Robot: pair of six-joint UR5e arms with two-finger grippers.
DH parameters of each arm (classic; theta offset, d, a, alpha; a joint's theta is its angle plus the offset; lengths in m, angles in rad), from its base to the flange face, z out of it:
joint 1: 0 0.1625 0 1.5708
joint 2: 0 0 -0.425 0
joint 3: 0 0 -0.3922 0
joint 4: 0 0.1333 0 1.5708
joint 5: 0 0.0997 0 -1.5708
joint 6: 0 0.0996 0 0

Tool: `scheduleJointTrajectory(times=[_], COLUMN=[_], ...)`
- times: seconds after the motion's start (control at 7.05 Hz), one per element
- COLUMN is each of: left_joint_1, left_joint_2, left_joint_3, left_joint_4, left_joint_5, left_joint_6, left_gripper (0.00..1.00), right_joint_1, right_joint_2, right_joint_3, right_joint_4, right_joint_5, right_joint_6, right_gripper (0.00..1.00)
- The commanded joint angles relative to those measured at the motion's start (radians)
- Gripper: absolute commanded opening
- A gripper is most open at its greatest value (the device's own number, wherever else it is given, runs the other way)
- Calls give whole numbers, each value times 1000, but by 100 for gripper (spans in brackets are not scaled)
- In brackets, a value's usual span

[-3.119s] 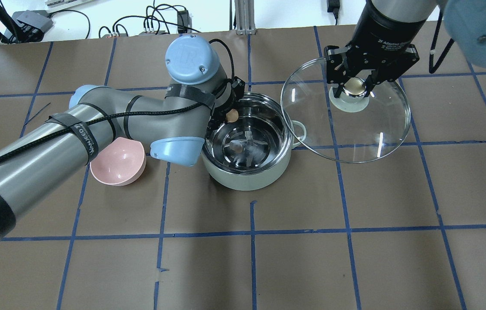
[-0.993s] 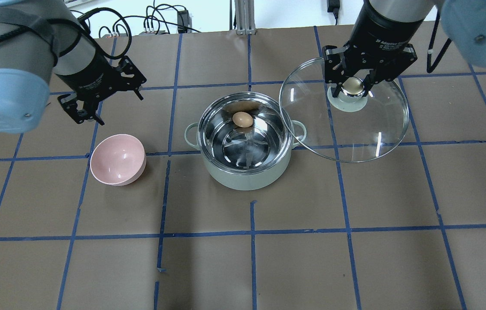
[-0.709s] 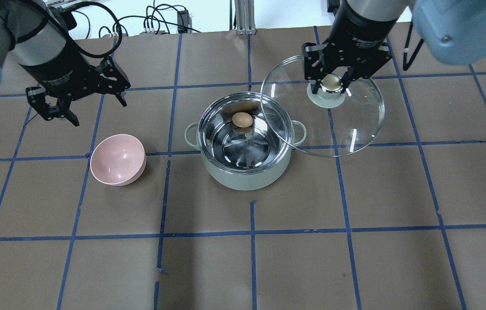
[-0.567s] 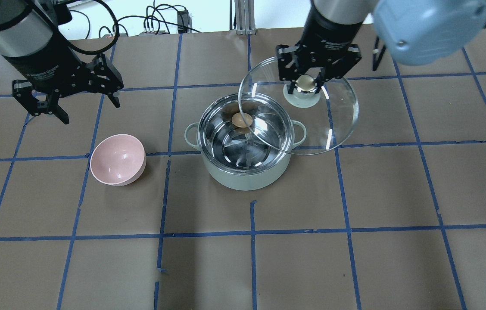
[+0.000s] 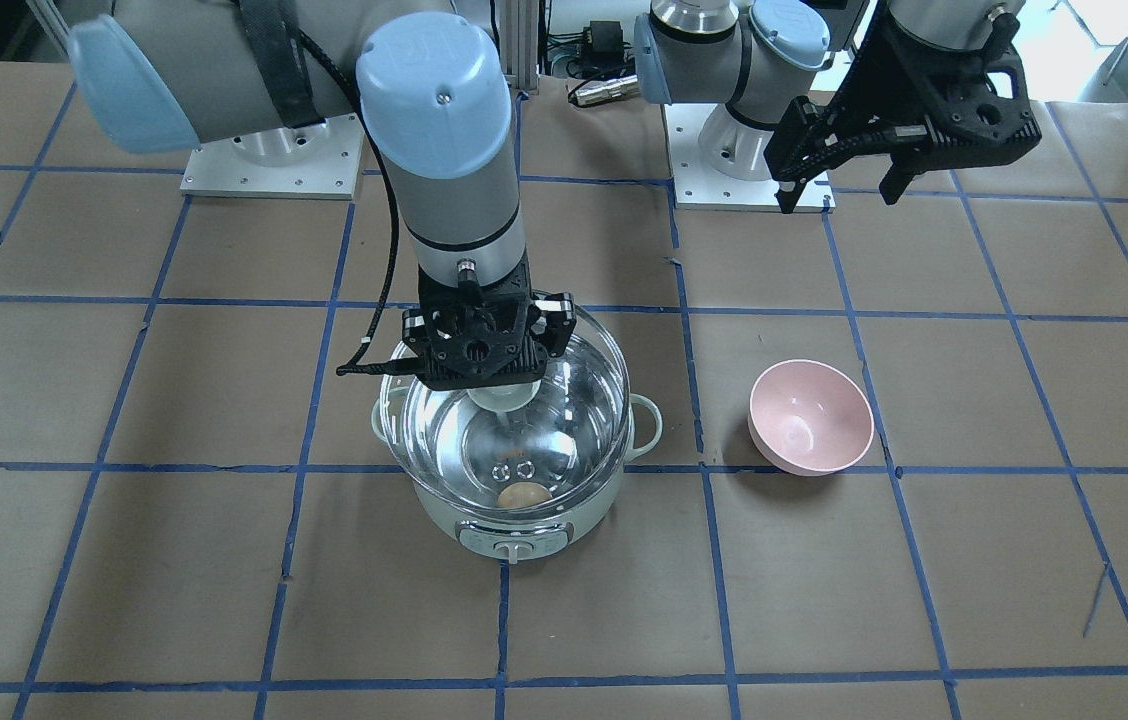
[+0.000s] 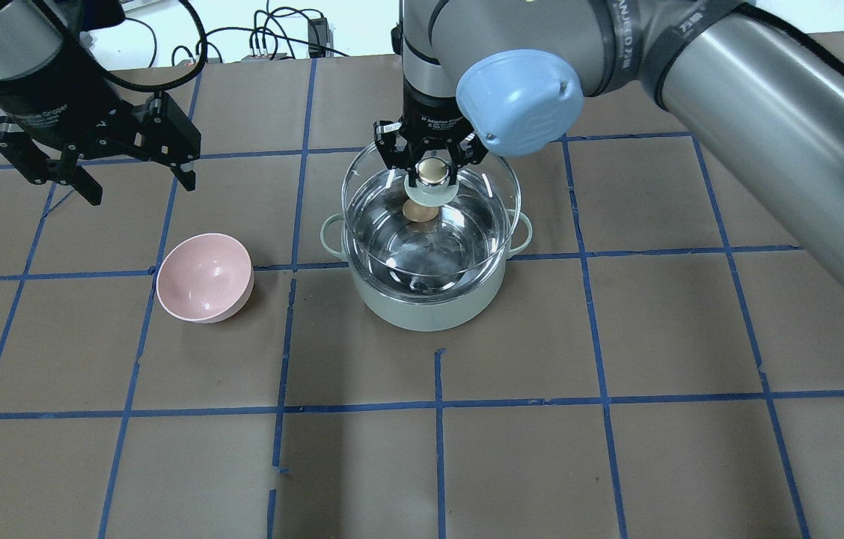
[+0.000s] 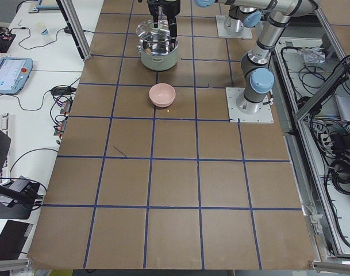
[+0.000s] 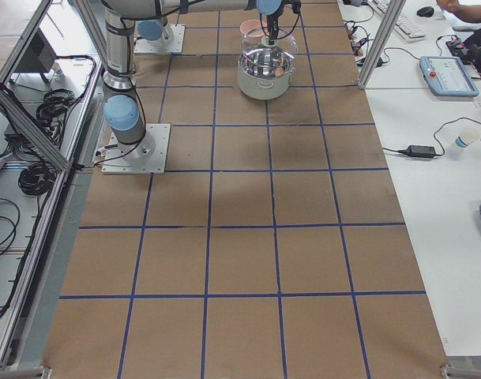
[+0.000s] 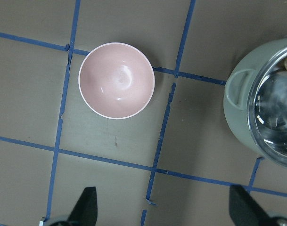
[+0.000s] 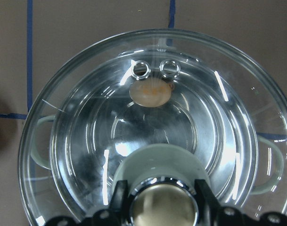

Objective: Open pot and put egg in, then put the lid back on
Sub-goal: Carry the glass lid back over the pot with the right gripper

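My right gripper is holding the glass lid, now centred just over the pot's rim. It will let go of it on the mint-green pot's rim (image 5: 517,422) (image 10: 154,145), between the pot's side handles.
The mint-green pot (image 6: 429,311) stands mid-table, its dial toward the front-facing camera (image 5: 512,545). The brown egg (image 6: 416,214) lies inside it by the far wall; it also shows in the front-facing view (image 5: 524,494) and through the glass in the right wrist view (image 10: 150,92). My right gripper (image 6: 431,171) is shut on the beige knob of the glass lid (image 6: 485,206) and holds the lid centred just over the pot's rim; I cannot tell whether they touch. My left gripper (image 6: 139,187) is open and empty, raised at the far left above the table.
A pink bowl (image 6: 205,277) sits left of the pot, empty; it also shows in the left wrist view (image 9: 117,80). Blue tape lines grid the brown table. Cables lie along the far edge.
My right gripper carried the lid leftward from beside the pot to over it. My left arm left the egg in the pot and drew back to the far left.
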State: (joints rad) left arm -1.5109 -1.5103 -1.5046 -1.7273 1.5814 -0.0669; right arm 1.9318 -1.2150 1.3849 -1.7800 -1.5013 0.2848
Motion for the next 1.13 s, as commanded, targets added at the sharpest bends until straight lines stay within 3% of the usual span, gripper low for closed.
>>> scheduleJointTrajectory(times=[0.0,0.99], left_joint_1=[0,5], left_joint_2=[-5,-5], left_joint_3=[1,-3], left_joint_4=[2,0], left_joint_5=[-1,-12], left_joint_6=[16,19], left_gripper=[99,100], right_joint_1=[19,36], right_joint_2=[6,29], right_joint_3=[40,83], right_joint_4=[-51,-137], right_joint_5=[-20,-22], right_joint_6=[10,7], right_gripper=[6,7])
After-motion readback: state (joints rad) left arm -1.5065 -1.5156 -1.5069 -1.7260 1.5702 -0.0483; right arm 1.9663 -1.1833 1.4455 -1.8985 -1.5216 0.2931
